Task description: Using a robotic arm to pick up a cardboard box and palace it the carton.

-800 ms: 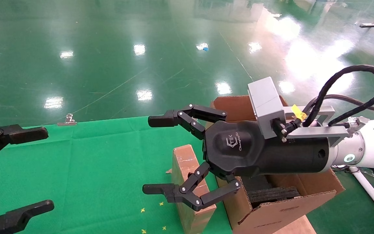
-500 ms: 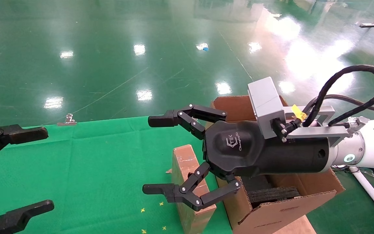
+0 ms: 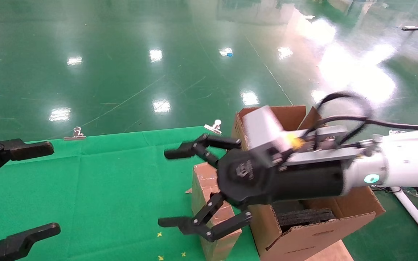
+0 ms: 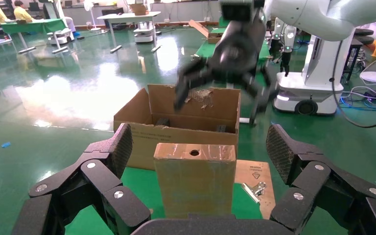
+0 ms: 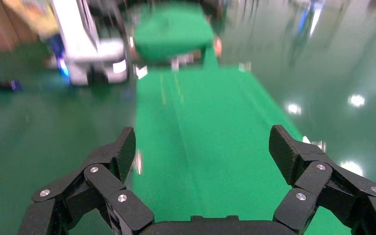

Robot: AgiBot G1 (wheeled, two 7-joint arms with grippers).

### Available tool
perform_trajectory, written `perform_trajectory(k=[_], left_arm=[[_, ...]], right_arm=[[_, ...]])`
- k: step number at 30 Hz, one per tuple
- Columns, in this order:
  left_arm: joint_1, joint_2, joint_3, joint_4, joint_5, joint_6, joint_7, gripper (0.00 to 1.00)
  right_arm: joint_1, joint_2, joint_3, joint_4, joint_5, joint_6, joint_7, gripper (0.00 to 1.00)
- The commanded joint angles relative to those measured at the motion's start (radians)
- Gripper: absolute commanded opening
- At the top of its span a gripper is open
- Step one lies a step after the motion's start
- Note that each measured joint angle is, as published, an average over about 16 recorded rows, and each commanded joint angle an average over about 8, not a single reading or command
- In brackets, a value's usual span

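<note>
The robot's right gripper needs to close across the narrow top [image 3: 222, 211] of the cardboard box, beside the box's round hole, with one finger on each broad side.
The cardboard box [image 3: 202, 174], a taped brown slab with a round hole, stands on edge on the green cloth beside the carton [image 3: 305, 233]. In the left wrist view the box [image 4: 195, 183] stands in front of the carton [image 4: 176, 134]. The robotic arm [image 3: 401, 166], my right arm, holds its gripper [image 3: 169, 188] open and empty in the air above the box and the carton's left wall. It is blurred in the left wrist view [image 4: 218, 105]. In the right wrist view the right gripper [image 5: 203, 147] shows green cloth and shiny floor. My left gripper [image 3: 45, 188] is open at the left edge, facing the box [image 4: 199, 147].
The green cloth [image 3: 114, 188] covers the table. Binder clips sit on its far edge [image 3: 75, 135], by the carton [image 3: 213, 127], and on a cardboard sheet [image 4: 254, 188]. Black foam [image 3: 305, 216] lines the carton. Shiny green floor lies beyond.
My right arm has dropped lower and swung a little left toward the box, and it is blurred with motion. The left gripper and the box have not moved.
</note>
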Motion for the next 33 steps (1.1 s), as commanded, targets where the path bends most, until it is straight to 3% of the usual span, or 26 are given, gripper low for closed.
perform_trajectory(k=[1, 8, 13, 22, 33], left_arm=[[0.0, 0.0, 0.0, 0.0, 0.0, 0.0, 0.0, 1.0], [0.0, 0.0, 0.001, 0.0, 0.0, 0.0, 0.0, 1.0], [0.0, 0.0, 0.001, 0.0, -0.001, 0.0, 0.001, 1.0], [-0.001, -0.001, 0.002, 0.0, -0.001, -0.001, 0.001, 1.0], [-0.001, -0.001, 0.003, 0.0, -0.002, -0.001, 0.001, 1.0]], right_arm=[[0.022, -0.002, -0.026, 0.018, -0.057, 0.01, 0.025, 1.0], [0.202, -0.107, -0.188, 0.026, -0.343, -0.048, 0.11, 1.0], [0.327, -0.163, -0.283, 0.028, -0.455, -0.076, 0.175, 1.0], [0.564, -0.166, -0.5, 0.025, -0.415, -0.106, 0.222, 1.0], [0.782, -0.147, -0.816, 0.026, -0.398, -0.1, 0.244, 1.0]])
